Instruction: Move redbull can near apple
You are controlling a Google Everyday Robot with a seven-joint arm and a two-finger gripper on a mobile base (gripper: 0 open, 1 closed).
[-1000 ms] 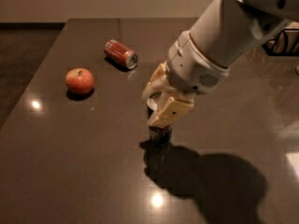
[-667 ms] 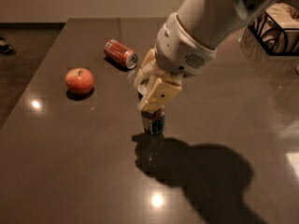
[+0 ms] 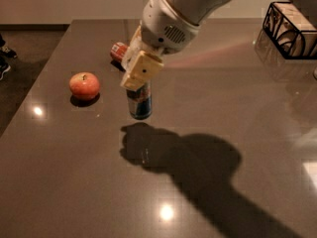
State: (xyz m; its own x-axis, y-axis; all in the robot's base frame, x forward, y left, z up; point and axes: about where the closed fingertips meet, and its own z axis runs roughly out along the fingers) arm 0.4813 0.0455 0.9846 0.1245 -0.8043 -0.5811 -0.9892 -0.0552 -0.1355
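I should set the redbull can upright on the table [image 3: 102, 107] beside the red-orange apple, slightly nearer the front.
The redbull can [image 3: 139, 104] is slim, dark blue and silver, held upright a little above the dark table [image 3: 74, 182]; only its lower half shows below the fingers. My gripper [image 3: 138, 72] is shut on the can's top, its cream fingers [image 3: 143, 69] covering it. The red-orange apple [image 3: 84, 85] rests on the table to the can's left, about a can's height away.
A red-orange soda can [image 3: 118, 50] lies on its side behind the gripper, partly hidden. A black wire basket [image 3: 291, 29] stands at the back right. The table's left edge runs past the apple, with floor beyond.
The gripper has carried the redbull can to the left and away from me, toward the apple. The apple and soda can have not moved.
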